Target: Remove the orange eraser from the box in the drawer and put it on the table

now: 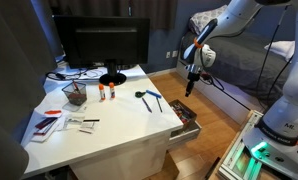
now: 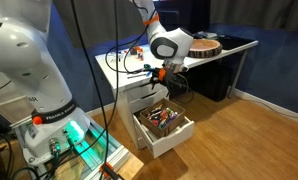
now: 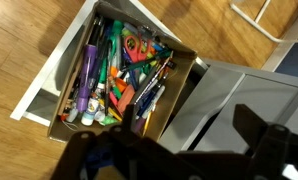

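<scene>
My gripper needs to close on the orange eraser that lies near the purple marker, among the pens in the middle of the box (image 1: 183,113) (image 3: 120,86).
The white drawer (image 1: 186,121) stands pulled out from the white table (image 1: 109,125); it also shows in an exterior view (image 2: 165,128). In the wrist view a brown-walled box (image 3: 175,92) sits in the drawer (image 3: 51,68), packed with pens and markers. An orange piece (image 3: 138,45), possibly the eraser, lies near its middle. My gripper (image 1: 193,73) hangs open and empty well above the drawer, also seen in an exterior view (image 2: 157,72). In the wrist view its dark fingers (image 3: 171,138) are spread wide at the bottom edge, with nothing between them.
On the table stand a monitor (image 1: 101,42), a wire-mesh pen cup (image 1: 74,93), markers (image 1: 107,92), blue-handled tools (image 1: 150,98) and papers (image 1: 51,122). A bed (image 1: 244,60) is beyond the drawer. Wood floor surrounds the drawer.
</scene>
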Controlling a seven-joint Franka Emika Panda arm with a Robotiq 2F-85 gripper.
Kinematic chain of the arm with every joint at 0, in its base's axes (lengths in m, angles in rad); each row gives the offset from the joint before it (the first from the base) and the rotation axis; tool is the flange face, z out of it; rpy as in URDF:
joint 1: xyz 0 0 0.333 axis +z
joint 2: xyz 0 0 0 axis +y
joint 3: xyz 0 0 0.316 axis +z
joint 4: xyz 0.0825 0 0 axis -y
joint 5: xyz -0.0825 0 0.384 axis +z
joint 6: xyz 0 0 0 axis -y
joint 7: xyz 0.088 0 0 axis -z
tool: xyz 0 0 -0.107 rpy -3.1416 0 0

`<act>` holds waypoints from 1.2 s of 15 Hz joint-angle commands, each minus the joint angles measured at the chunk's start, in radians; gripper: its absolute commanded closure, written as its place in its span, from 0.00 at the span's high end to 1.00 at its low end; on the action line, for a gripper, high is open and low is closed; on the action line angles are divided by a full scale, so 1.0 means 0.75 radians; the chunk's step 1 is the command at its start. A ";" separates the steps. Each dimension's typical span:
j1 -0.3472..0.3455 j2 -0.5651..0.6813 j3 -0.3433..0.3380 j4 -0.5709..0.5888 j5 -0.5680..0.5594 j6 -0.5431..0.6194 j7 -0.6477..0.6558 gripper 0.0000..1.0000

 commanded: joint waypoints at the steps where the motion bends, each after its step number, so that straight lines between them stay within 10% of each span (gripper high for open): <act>1: -0.039 -0.005 0.036 -0.001 -0.029 0.005 0.020 1.00; 6: -0.037 -0.022 0.036 -0.001 -0.027 0.005 0.021 1.00; 18: -0.010 0.540 0.104 0.463 -0.210 0.066 0.303 1.00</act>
